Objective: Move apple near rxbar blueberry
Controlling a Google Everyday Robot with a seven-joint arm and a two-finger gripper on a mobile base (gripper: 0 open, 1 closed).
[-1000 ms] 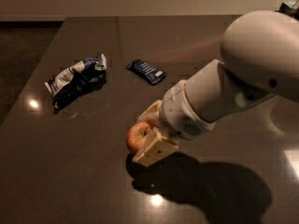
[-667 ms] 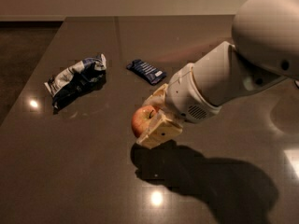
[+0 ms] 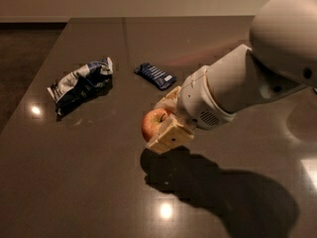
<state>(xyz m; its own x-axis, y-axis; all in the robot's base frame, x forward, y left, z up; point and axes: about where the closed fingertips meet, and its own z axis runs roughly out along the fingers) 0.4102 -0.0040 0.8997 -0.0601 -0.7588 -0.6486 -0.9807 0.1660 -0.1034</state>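
The apple, now held above the dark table, will be released just beside the rxbar blueberry point(image 3: 180, 78), on its side away from the chip bag.
My gripper point(image 3: 159, 123) is shut on the red apple point(image 3: 152, 123), with a pale finger point(image 3: 167, 135) on its near side and another on its far side. The apple is held above the dark table point(image 3: 89, 182), its shadow on the surface below. The rxbar blueberry point(image 3: 155, 76), a small flat dark blue bar with pale stripes, lies on the table just beyond and slightly left of the apple, apart from it.
A crumpled blue-and-white chip bag point(image 3: 80, 83) lies at the left of the table. My white arm point(image 3: 247, 78) reaches in from the upper right. The table's left edge runs diagonally, with dark floor beyond it.
My gripper has lifted the apple off the table and carried it up and toward the blue bar. The bar and the chip bag have not moved.
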